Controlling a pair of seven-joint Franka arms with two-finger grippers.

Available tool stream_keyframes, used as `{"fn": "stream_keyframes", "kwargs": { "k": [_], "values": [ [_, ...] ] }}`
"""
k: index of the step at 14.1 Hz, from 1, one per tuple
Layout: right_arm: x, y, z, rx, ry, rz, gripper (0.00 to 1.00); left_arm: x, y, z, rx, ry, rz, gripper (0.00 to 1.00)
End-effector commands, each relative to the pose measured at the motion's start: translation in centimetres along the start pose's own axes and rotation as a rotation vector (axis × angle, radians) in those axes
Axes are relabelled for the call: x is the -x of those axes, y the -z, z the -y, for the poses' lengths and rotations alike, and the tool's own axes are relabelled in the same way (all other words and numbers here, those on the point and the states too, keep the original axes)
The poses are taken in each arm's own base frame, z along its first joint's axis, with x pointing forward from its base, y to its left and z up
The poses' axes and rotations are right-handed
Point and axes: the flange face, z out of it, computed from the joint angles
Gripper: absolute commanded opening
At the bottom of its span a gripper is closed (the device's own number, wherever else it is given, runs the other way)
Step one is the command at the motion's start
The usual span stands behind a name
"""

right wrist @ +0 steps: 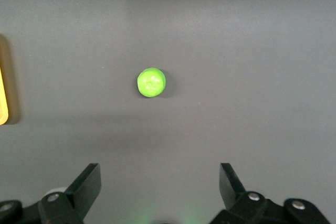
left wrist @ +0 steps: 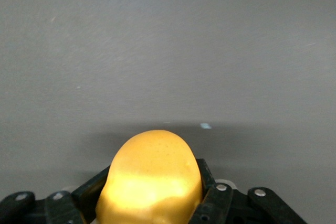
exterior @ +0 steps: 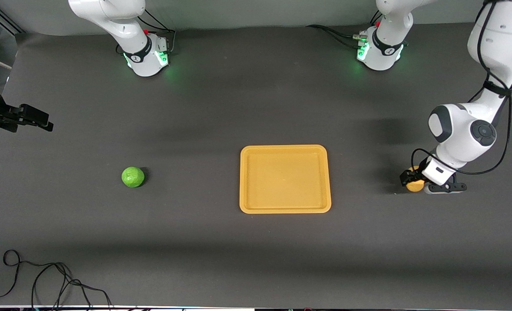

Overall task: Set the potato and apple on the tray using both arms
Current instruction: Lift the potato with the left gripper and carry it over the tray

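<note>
My left gripper will set the potato down inside the tray (exterior: 317,179), next to the middle of the tray's nearest rim.
The yellow-tan potato (exterior: 415,185) is at table level toward the left arm's end, apart from the tray. My left gripper (exterior: 416,181) is shut on it; in the left wrist view the potato (left wrist: 152,156) fills the space between the black fingers (left wrist: 207,174). The bright green apple (exterior: 133,177) lies on the dark table toward the right arm's end. My right gripper (exterior: 40,120) is open and empty, up in the air at that end of the table; its wrist view shows the apple (right wrist: 151,82) well clear of its spread fingers (right wrist: 86,182). The orange-yellow tray (exterior: 285,149) is empty mid-table.
A black cable (exterior: 44,280) loops on the table at the front camera's edge, toward the right arm's end. The arm bases (exterior: 146,58) stand at the edge farthest from the front camera. The tray's rim (right wrist: 2,93) shows at the edge of the right wrist view.
</note>
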Motion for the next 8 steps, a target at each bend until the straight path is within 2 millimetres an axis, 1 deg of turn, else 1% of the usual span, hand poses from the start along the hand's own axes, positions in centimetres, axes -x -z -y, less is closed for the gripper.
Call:
{"fn": "stream_keyframes", "kwargs": {
  "k": [1, 2, 3, 4, 6, 7, 8],
  "values": [
    [-0.4, 0.5, 0.0, 0.001, 0.018, -0.008, 1.00, -0.9, 6.9, -8.0, -0.035, 0.067, 0.031, 0.07],
    [-0.4, 0.5, -0.1, 0.003, 0.018, -0.010, 1.00, -0.7, 7.9, -11.6, -0.041, 0.097, 0.052, 0.07],
    [-0.4, 0.5, 0.0, 0.001, 0.018, -0.010, 1.00, -0.2, 8.6, -15.5, -0.052, 0.114, 0.065, 0.08],
    [-0.4, 0.6, 0.0, 0.002, 0.018, -0.011, 1.00, 0.5, 8.7, -18.9, -0.072, 0.140, 0.069, 0.08],
    [-0.4, 0.5, 0.0, 0.001, 0.020, -0.010, 1.00, 2.5, 8.2, -24.9, -0.097, 0.184, 0.040, 0.14],
    [-0.4, 0.5, -0.1, 0.003, 0.021, -0.010, 1.00, 3.4, 7.6, -27.4, -0.098, 0.188, 0.034, 0.16],
    [-0.5, 0.6, -0.1, 0.003, 0.023, -0.011, 1.00, 4.2, 6.8, -29.6, -0.100, 0.184, 0.032, 0.16]
  ]
}}
